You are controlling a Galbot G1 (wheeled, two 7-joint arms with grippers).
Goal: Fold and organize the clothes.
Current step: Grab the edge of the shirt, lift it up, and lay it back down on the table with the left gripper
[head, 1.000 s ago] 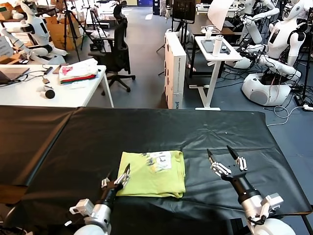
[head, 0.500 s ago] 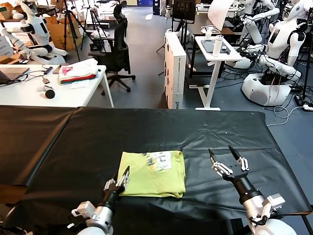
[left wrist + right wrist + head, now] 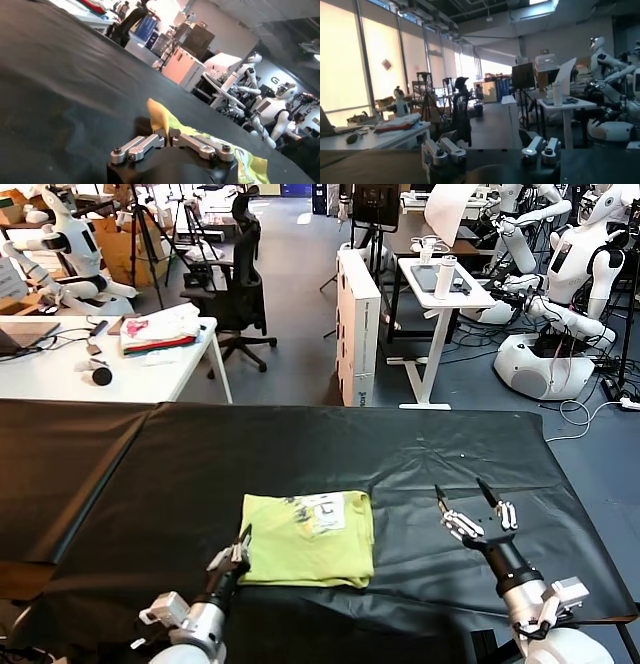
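Next, I will turn the whole folded T-shirt over by its pinched edge with my left gripper, laying it down with the white label (image 3: 343, 513) underneath, and then release it.
The lime yellow-green T-shirt (image 3: 310, 538) lies folded into a rectangle near the front edge of the black table (image 3: 150, 474), white label and print facing up. My left gripper (image 3: 240, 549) is shut on the middle of the shirt's left edge; in the left wrist view the jaws (image 3: 167, 134) pinch a raised flap of the yellow-green cloth (image 3: 159, 120). My right gripper (image 3: 468, 496) is open and empty, held above the table to the right of the shirt; the right wrist view shows its fingers (image 3: 442, 150) spread wide with nothing between them.
A white table (image 3: 120, 369) behind at the left carries a white-pink-red pile (image 3: 160, 329). An office chair (image 3: 240, 294), a white cabinet (image 3: 358, 324) and other robots (image 3: 570, 274) stand beyond the black table's far edge.
My left gripper closed on the middle of the shirt's left edge and drew it slightly left. My right gripper drifted a little right and away from the shirt.
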